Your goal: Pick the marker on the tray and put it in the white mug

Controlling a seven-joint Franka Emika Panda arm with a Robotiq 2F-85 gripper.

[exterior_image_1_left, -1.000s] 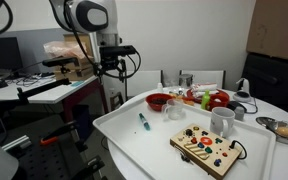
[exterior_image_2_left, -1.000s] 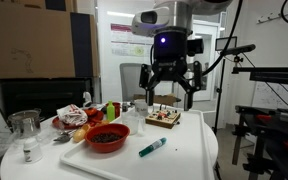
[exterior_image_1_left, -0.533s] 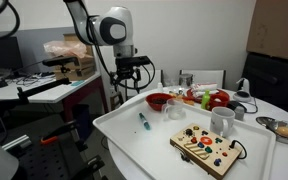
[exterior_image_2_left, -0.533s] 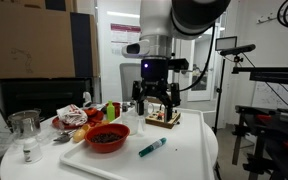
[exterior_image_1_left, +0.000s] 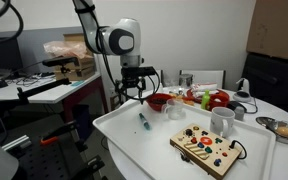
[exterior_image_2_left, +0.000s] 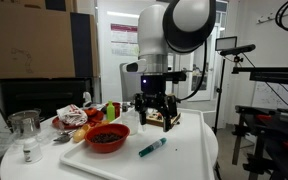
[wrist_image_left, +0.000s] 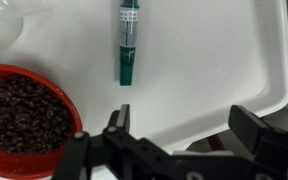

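Note:
The marker's solid teal end [exterior_image_1_left: 141, 116] [wrist_image_left: 126, 74], the one nearer the red bowl, is the next place my gripper needs to go to, and it should close there.
The teal marker [wrist_image_left: 128, 43] lies on the white tray [wrist_image_left: 214, 50], seen close in the wrist view, pointing away from my gripper. It also shows in both exterior views [exterior_image_1_left: 142, 122] [exterior_image_2_left: 151, 148]. My gripper [wrist_image_left: 184, 115] is open and empty, hovering above the tray's edge a little short of the marker; it also shows in both exterior views [exterior_image_1_left: 134, 92] [exterior_image_2_left: 155, 118]. The white mug [exterior_image_1_left: 222, 121] stands on the tray beside a wooden toy board, well away from the gripper.
A red bowl of dark beans [wrist_image_left: 22, 118] sits just beside the marker and also shows in both exterior views [exterior_image_1_left: 159, 101] [exterior_image_2_left: 106, 137]. A wooden board with coloured buttons [exterior_image_1_left: 206, 149] lies near the tray's front. Food items, glasses and a metal bowl [exterior_image_1_left: 284, 129] crowd the far side.
The arm has swung in and come down from high beside the table to just above the tray near the marker. The marker and mug have not moved.

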